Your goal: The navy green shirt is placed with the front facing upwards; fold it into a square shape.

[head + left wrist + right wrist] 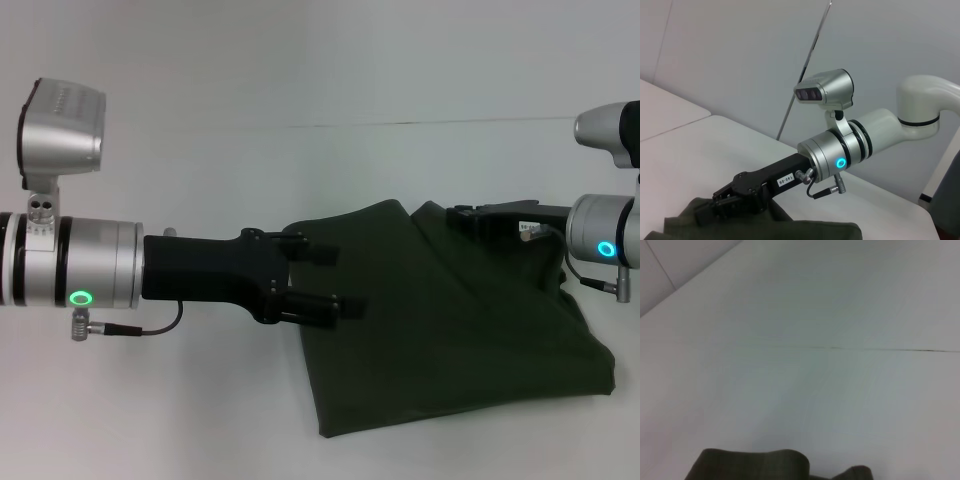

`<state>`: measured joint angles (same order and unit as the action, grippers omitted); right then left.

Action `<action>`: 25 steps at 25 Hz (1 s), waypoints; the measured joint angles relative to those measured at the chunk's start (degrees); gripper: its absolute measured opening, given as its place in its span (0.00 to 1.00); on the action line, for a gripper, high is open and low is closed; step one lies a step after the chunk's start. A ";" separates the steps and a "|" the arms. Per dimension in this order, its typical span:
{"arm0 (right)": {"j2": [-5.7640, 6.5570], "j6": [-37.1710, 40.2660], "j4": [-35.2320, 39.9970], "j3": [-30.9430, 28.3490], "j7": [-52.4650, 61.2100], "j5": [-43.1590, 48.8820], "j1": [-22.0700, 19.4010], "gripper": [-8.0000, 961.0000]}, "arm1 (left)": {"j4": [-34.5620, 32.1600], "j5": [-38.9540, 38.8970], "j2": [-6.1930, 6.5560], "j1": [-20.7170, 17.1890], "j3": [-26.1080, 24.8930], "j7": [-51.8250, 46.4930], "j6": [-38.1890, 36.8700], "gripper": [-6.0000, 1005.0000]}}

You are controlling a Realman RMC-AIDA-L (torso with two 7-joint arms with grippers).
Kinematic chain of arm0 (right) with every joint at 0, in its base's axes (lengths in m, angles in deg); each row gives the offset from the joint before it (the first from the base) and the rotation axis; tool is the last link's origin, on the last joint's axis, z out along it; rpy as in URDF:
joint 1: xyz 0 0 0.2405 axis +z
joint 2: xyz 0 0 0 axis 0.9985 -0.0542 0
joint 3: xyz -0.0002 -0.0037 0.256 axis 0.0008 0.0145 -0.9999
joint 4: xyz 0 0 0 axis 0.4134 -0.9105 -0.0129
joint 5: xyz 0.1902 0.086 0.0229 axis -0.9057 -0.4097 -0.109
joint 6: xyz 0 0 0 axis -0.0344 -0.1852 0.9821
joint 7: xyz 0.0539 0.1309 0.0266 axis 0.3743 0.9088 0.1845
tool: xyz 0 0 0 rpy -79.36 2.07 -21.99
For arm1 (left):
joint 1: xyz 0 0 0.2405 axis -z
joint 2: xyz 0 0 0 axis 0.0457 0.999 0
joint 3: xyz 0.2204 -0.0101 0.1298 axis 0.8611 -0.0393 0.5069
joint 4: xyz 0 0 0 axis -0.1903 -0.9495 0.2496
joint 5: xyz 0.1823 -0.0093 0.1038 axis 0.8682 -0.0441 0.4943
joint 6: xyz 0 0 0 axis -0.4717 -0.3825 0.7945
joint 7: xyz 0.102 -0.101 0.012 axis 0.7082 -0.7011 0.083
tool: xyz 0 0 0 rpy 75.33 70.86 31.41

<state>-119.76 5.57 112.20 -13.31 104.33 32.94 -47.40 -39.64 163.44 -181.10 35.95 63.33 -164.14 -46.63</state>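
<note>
I see a crease denting the shirt's far edge beside my right gripper, so I need to regrasp the bunched flap (pixel 433 212) with it and pull it out flat before folding further.
The navy green shirt (pixel 440 340) lies bunched and partly folded on the white table (pixel 200 420), plain green side showing, with no lettering visible. My left gripper (pixel 325 278) reaches in from the left and is open, both fingers above the shirt's left edge. At the shirt's far right edge my right gripper (pixel 465 215) is shut on the cloth. The left wrist view shows that right gripper (pixel 715 207) buried in the shirt (pixel 765 230). A rolled edge of the shirt (pixel 755 465) shows in the right wrist view.
A thin seam (pixel 400 123) crosses the table behind the shirt. Bare white tabletop lies in front of and to the left of the cloth. The wall stands beyond the table's far edge (pixel 805 70).
</note>
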 joint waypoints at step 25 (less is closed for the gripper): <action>-0.52 -2.86 -2.45 3.05 0.71 0.40 1.41 0.35 | 0.00 0.00 -0.08 0.28 0.00 0.45 0.62 0.90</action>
<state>-120.28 2.70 109.75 -10.26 105.04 33.34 -45.99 -39.64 163.44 -181.18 36.23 63.33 -163.70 -46.01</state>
